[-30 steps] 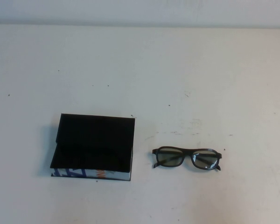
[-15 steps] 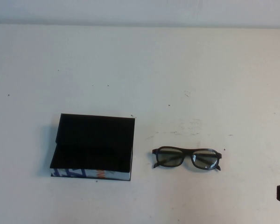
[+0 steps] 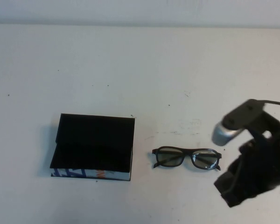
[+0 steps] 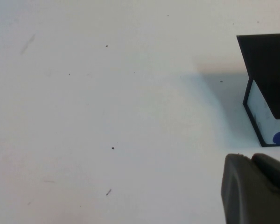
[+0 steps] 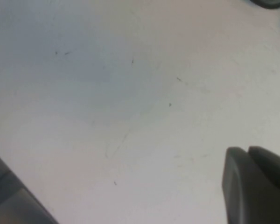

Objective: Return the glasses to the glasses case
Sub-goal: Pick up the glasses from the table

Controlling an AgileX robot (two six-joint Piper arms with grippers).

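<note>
Next, my right gripper closes on the glasses' bridge (image 3: 188, 151), between both lenses.
The glasses (image 3: 186, 158), black-framed with tinted grey lenses, lie on the white table right of centre with their arms folded behind. The glasses case (image 3: 94, 144) lies to their left, black on top, with a blue, white and orange patterned front side. One corner of the case shows in the left wrist view (image 4: 266, 116). My right gripper (image 3: 226, 186) hangs above the table just right of the glasses, apart from them, and is shut and empty (image 5: 247, 154). My left gripper (image 4: 249, 158) is shut and empty near the case's left end; it is outside the high view.
The white table (image 3: 140, 70) has small dark specks and scuffs. Its back edge meets a pale wall at the top of the high view. A grey edge (image 5: 9, 196) shows at one corner of the right wrist view.
My right arm has come in from the right edge of the high view and now hangs beside the glasses. The glasses and the case have not moved.
</note>
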